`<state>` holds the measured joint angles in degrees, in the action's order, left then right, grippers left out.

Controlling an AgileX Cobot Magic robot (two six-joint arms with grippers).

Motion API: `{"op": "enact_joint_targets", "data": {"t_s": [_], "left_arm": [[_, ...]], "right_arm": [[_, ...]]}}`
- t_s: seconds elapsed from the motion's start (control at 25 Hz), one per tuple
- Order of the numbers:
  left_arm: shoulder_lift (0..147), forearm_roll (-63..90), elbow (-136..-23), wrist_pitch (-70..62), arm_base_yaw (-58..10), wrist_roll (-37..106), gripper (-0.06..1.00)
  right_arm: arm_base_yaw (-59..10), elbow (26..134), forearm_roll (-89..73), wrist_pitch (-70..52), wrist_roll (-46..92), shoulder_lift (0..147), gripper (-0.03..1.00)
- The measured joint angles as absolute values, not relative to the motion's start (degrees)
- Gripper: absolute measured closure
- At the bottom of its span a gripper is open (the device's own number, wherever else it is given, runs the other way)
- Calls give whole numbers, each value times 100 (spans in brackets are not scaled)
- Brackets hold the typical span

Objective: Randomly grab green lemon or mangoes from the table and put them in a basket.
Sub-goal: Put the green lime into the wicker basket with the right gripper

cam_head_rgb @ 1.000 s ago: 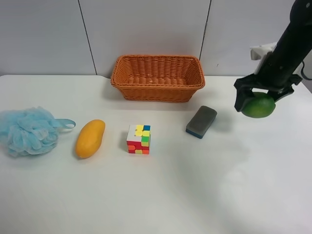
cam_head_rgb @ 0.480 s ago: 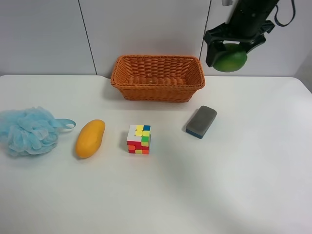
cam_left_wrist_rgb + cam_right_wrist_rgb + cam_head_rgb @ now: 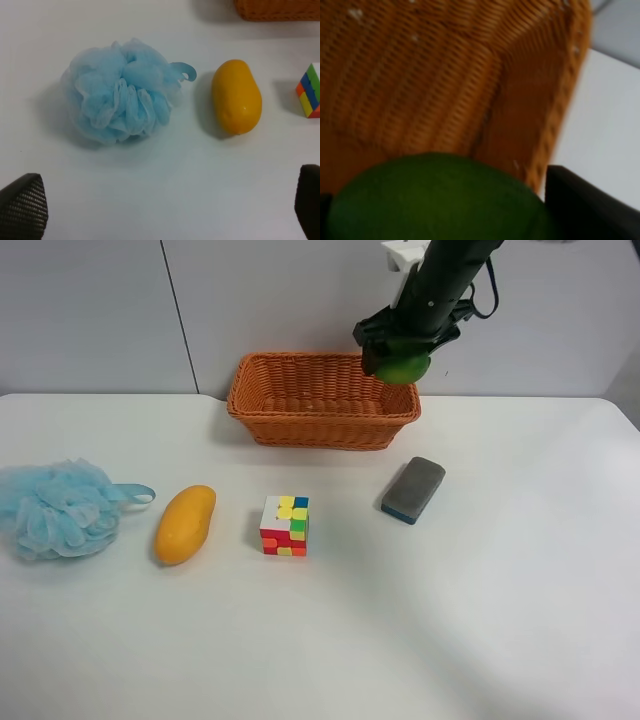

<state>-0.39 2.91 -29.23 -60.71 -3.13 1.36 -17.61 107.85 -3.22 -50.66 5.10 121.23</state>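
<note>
Next, I release the green lemon with my right gripper inside the wicker basket, at the end [image 3: 361,405] nearest the grey block.
My right gripper [image 3: 398,348] is shut on the green lemon [image 3: 404,367] and holds it over the right end of the orange-brown wicker basket [image 3: 300,405]. In the right wrist view the lemon [image 3: 435,200] sits between the dark fingers, with the basket's inner wall [image 3: 420,75] below and the rim beside it. The orange-yellow mango [image 3: 185,524] lies on the white table [image 3: 480,600] at the left. My left gripper [image 3: 165,210] is open and empty, above the table near the mango [image 3: 236,96]; that arm does not show in the exterior high view.
A blue mesh bath sponge [image 3: 60,508] lies at the far left, also in the left wrist view [image 3: 120,97]. A colourful puzzle cube [image 3: 285,526] stands in the middle. A grey block with a blue edge [image 3: 413,489] lies in front of the basket's right end.
The right arm lifted the green lemon from low over the table's right side, then carried it leftward to above the basket's right end. Nothing else moved.
</note>
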Motion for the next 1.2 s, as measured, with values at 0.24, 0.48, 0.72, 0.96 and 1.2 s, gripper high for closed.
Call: {"op": "enact_joint_targets", "data": {"t_s": [0.24, 0.48, 0.72, 0.96, 1.2], "left_arm": [[-39, 291, -2923, -6071, -313, 136, -5], [-39, 291, -2923, -6071, -313, 136, -5], [-39, 291, -2923, -6071, -313, 136, -5], [-39, 291, -2923, -6071, -313, 136, -5], [-39, 291, -2923, -6071, -313, 136, -5]], "right_arm": [[-1843, 10785, -327, -4120, 523, 12672, 18], [-1842, 10785, -366, -3459, 528, 13081, 18], [-1842, 10785, -411, -3251, 528, 13225, 18], [-1842, 10785, -411, -3184, 528, 13243, 5], [-1844, 10791, -414, -3127, 557, 13243, -2]]}}
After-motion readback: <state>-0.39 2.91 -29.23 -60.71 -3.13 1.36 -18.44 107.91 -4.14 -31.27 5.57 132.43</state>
